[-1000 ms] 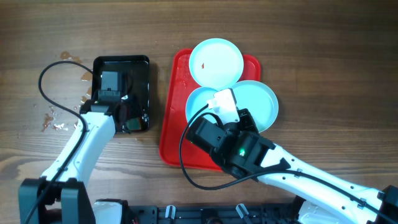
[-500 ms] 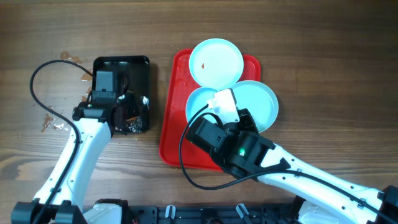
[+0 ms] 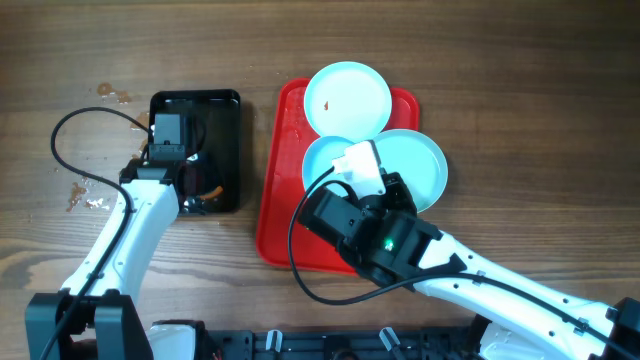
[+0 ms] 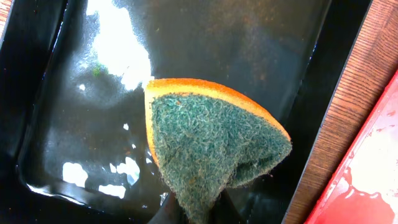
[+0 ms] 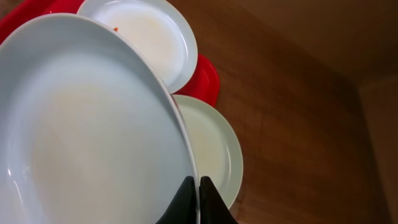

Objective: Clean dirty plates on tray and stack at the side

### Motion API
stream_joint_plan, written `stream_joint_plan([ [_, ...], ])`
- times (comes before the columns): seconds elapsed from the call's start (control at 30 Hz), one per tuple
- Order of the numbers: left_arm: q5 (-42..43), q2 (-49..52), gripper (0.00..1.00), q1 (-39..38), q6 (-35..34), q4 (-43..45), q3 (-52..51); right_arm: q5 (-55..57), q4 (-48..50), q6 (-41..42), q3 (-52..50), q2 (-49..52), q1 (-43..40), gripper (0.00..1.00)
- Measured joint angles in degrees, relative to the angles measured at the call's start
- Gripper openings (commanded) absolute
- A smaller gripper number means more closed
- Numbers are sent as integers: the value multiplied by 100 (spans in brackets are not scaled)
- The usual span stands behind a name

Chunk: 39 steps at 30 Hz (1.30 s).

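Note:
My right gripper should set the nearest plate down on the bare wood (image 3: 497, 155) (image 5: 301, 168) next to the plate that hangs over the red tray.
Three pale-blue plates overlap on the red tray (image 3: 272, 215). The far plate (image 3: 347, 100) carries a small reddish spot. My right gripper (image 5: 198, 186) is shut on the rim of the nearest plate (image 5: 87, 137), which is tilted up and fills that view. The two others, one plate (image 5: 143, 37) behind and one plate (image 5: 211, 146) to the right, lie beyond it. My left gripper (image 4: 193, 214) is shut on an orange-backed green sponge (image 4: 211, 143) over the wet black tray (image 4: 249, 37). From above, the left gripper (image 3: 186, 183) sits over that tray's near half.
The black tray (image 3: 218, 120) lies left of the red tray, with a strip of bare wood between them. Crumbs and stains (image 3: 90, 198) dot the table at far left. The left arm's cable (image 3: 62, 140) loops beside the black tray.
The left gripper has kept hold of the sponge and its arm has shifted slightly over the black tray. The right arm and the plates have not moved.

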Motion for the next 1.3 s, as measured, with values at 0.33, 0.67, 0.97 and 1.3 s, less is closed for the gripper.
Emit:
stream_joint_plan([
  [0.33,39,0,4,0,-2,-42,0,866,807,-1910,2,22,197,4],
  [0.67,42,0,4,0,133,136,0,55,299,-833,15,24,-74,4],
  [0.97,42,0,4,4,133,155,0,-4076,-203,109,551,-1191,-5080,4],
  [1.3,42,0,4,4,133,153,0,-5136,199,188,483,1338,-8472,27],
])
